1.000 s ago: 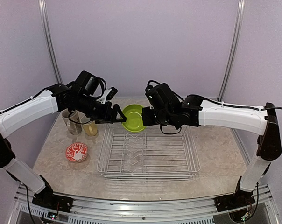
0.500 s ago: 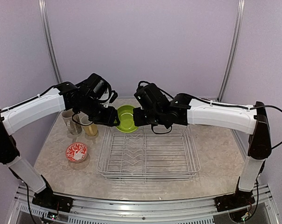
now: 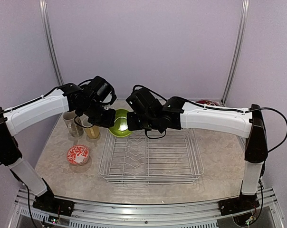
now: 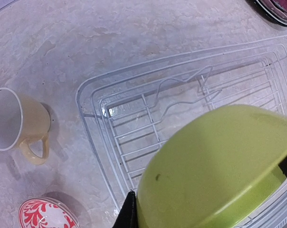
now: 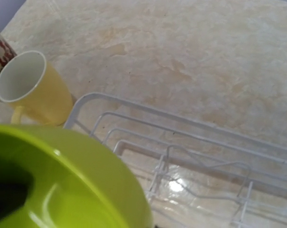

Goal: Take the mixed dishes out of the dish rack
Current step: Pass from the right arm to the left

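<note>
Next, I let go of the lime-green bowl with my left gripper inside the small white-and-red bowl (image 3: 78, 153) (image 4: 46, 214), so the two sit nested together. The lime-green bowl hangs over the dish rack now.
The lime-green bowl (image 3: 119, 123) hangs tilted in the air over the far left corner of the white wire dish rack (image 3: 150, 159). My right gripper (image 3: 130, 122) is shut on the bowl's right rim. My left gripper (image 3: 108, 121) has closed on its left rim. In the left wrist view the bowl's underside (image 4: 215, 166) fills the lower right, with one black finger (image 4: 128, 211) pressed against its outside. The right wrist view looks into the bowl (image 5: 62, 180), where a dark finger sits inside. The rack (image 4: 134, 95) holds no dishes that I can see.
Left of the rack stand a pale yellow mug (image 3: 91, 129) and a tall cream printed mug (image 3: 72, 124). A small white-and-red bowl (image 3: 78, 155) sits nearer the front left. Dark plates (image 3: 207, 101) lie at the back right. Metal posts flank the table.
The right arm carried the bowl leftward to the rack's far left corner. The left gripper, open a second ago, met the bowl and closed on its left rim.
</note>
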Motion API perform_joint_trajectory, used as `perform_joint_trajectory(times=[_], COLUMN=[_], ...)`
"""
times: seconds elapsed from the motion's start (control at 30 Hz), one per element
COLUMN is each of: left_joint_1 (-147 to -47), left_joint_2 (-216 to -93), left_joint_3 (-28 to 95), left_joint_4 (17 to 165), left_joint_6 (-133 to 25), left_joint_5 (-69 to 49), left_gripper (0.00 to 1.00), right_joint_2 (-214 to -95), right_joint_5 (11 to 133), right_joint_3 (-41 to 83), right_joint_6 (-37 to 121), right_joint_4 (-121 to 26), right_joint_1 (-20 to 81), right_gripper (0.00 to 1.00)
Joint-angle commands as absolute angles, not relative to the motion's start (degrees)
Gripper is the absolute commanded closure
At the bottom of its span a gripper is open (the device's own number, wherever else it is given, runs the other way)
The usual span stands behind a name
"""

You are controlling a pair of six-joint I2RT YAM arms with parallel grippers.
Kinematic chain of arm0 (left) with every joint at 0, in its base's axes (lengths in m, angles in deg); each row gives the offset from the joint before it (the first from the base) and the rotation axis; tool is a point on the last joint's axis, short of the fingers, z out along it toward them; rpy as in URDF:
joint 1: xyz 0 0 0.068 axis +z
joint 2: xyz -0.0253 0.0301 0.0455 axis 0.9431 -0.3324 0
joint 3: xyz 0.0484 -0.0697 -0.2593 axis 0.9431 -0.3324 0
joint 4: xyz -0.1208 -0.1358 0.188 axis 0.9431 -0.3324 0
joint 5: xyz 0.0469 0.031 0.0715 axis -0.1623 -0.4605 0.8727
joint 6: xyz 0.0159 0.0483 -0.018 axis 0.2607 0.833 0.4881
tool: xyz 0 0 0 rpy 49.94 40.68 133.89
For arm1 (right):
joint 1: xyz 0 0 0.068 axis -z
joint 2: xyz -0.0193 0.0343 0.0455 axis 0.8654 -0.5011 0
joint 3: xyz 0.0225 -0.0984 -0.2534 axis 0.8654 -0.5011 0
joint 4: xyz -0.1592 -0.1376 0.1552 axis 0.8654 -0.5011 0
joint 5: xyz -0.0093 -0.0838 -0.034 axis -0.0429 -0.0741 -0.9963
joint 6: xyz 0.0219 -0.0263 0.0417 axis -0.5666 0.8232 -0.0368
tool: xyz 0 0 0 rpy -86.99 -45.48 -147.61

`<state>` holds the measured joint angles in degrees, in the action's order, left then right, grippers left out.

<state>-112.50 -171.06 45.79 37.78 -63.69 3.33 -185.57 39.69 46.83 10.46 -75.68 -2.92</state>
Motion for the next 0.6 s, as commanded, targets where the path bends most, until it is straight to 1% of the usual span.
perform_joint_trajectory(times=[0.0, 0.03, 0.17, 0.2, 0.23, 0.33, 0.37, 0.5, 0.57], left_joint_1=[-112.78, -112.77, -112.77, -112.70, -112.69, -112.69, -112.64, -111.55, -111.19], left_joint_2=[-171.56, -171.48, -170.81, -170.72, -170.53, -169.93, -169.75, -169.19, -169.25], left_joint_3=[47.47, 47.45, 47.07, 47.12, 47.10, 46.52, 46.46, 46.09, 46.05], left_joint_4=[36.36, 36.38, 36.52, 36.58, 36.65, 37.07, 37.28, 37.90, 38.11], left_joint_6=[-61.92, -61.92, -61.76, -61.75, -61.75, -61.68, -61.63, -61.82, -61.77], left_joint_5=[4.62, 4.57, 5.81, 5.80, 5.57, 5.81, 6.08, 3.92, 4.00], left_gripper=[0.97, 1.00, 1.00, 1.00, 1.00, 1.00, 1.00, 1.00, 1.00], right_joint_2=[-185.81, -185.68, -185.72, -185.76, -185.67, -185.23, -184.94, -181.87, -179.60], right_joint_5=[39.60, 39.51, 39.86, 40.20, 40.34, 40.18, 40.34, 40.23, 40.42], right_joint_3=[48.60, 48.43, 48.53, 48.52, 48.42, 47.98, 47.90, 44.21, 41.19], right_joint_6=[9.89, 9.94, 10.21, 10.37, 10.51, 10.83, 11.32, 12.71, 13.72], right_joint_4=[-74.96, -74.71, -74.32, -74.27, -74.29, -74.56, -74.66, -73.18, -71.21], right_joint_1=[-3.52, -3.65, -3.62, -3.62, -3.59, -3.62, -3.59, -3.61, -3.62], right_gripper=[1.00, 1.00, 1.00, 0.95, 0.82, 0.56, 0.50, 0.32, 0.26])
